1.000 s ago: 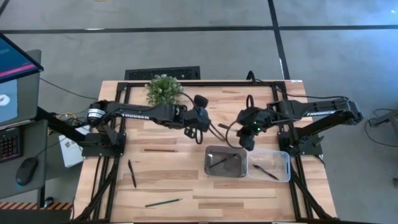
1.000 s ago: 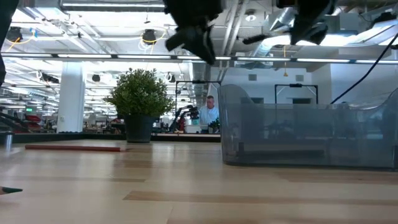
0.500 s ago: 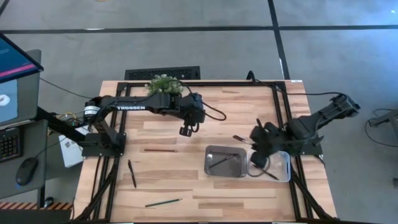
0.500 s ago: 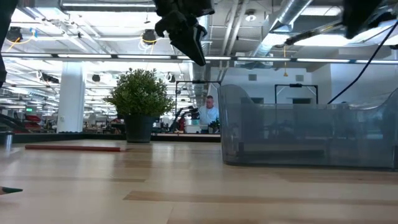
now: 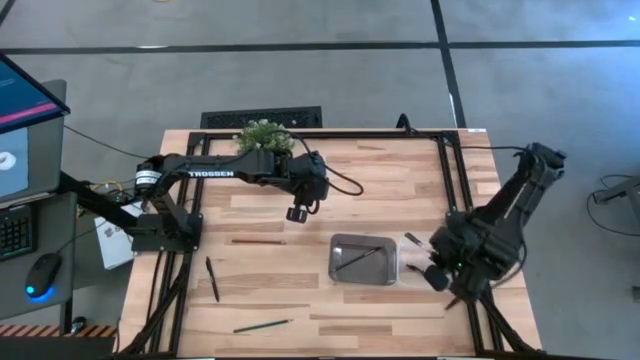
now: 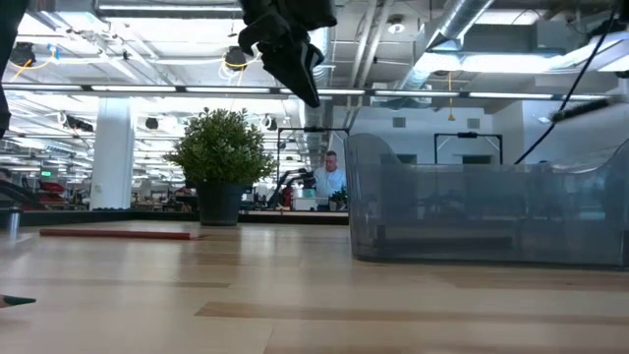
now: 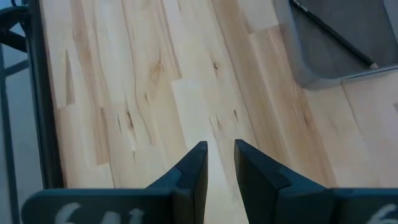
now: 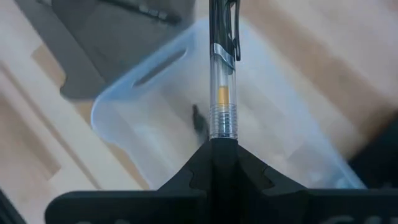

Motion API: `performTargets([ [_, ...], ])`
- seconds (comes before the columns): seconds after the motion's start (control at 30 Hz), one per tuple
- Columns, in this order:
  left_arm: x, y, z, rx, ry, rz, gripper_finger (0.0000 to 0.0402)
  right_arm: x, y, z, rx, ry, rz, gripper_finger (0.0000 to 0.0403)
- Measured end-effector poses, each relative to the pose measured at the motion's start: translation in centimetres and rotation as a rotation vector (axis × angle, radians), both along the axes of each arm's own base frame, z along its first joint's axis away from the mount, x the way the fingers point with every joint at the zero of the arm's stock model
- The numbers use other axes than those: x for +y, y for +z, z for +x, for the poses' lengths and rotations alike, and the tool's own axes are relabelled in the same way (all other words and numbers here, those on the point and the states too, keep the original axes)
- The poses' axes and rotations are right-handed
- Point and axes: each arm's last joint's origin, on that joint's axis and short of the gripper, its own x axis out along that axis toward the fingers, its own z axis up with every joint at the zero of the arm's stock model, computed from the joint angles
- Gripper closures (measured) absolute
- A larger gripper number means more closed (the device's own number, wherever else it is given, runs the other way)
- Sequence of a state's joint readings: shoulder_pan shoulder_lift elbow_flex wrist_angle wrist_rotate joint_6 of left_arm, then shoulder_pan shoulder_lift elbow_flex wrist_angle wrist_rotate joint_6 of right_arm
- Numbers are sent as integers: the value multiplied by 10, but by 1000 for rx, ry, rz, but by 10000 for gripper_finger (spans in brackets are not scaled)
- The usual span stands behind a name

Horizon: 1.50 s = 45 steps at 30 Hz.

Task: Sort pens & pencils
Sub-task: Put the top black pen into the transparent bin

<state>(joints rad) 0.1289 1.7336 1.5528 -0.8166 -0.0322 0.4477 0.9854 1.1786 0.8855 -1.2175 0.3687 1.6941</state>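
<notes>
Next, I open my right gripper to let go of the clear-barrelled pen in the clear plastic bin [image 5: 421,268] [image 8: 219,144], alongside the dark pen.
My right gripper [image 8: 222,142] is shut on a clear-barrelled pen [image 8: 222,68] with a black clip, above the clear plastic bin [image 8: 143,93] at the table's right. A dark pen [image 8: 198,119] lies in the bin. The grey plastic tray [image 5: 363,258] beside it holds a thin pencil [image 5: 356,260]. My left gripper [image 7: 219,163] hangs over bare wood near the table's middle [image 5: 297,212], its fingers a narrow gap apart with nothing between. On the table lie a black pen [image 5: 212,278], a brownish pencil [image 5: 258,241] and a greenish pencil [image 5: 262,325]. My right gripper pinches the pen between its two fingers at the barrel end opposite the clip [image 8: 222,127], just behind the ribbed ring. The pen sticks out past the fingertips with its clip end [image 5: 410,238] farthest away. It is lifted clear, above the bin.
A potted plant [image 5: 264,135] stands at the table's far edge, left of centre. Black frame rails [image 5: 452,180] run along the table's sides. Bare wood lies between the tray and the loose pen and pencils at the near left.
My right gripper has swung with the pen from the table's middle toward the right near corner, sinking and rolling, and now hangs over the clear bin. My left gripper has shifted slightly toward the table's left and rolled its wrist.
</notes>
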Motion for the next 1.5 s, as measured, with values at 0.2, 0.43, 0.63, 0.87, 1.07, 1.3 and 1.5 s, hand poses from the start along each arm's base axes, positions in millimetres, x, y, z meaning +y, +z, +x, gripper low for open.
performTargets([
  [0.2,0,1,1,-18,9,2,331,10,-18,-20,-30,23,21,348],
  [0.43,0,1,2,-24,36,-13,331,11,-36,-34,-27,27,23,347],
  [0.63,0,1,2,-25,43,-17,331,14,-50,-36,-22,38,81,347],
  [0.87,0,1,2,-26,45,-18,331,12,-56,-35,-6,27,90,347],
  [1.07,0,1,2,-26,51,-22,331,10,-56,-32,-4,12,88,340],
  [1.3,0,1,2,-28,57,-32,331,11,-56,-32,-1,6,95,327],
  [1.5,0,1,2,-27,58,-34,331,11,-56,-32,-1,6,94,324],
])
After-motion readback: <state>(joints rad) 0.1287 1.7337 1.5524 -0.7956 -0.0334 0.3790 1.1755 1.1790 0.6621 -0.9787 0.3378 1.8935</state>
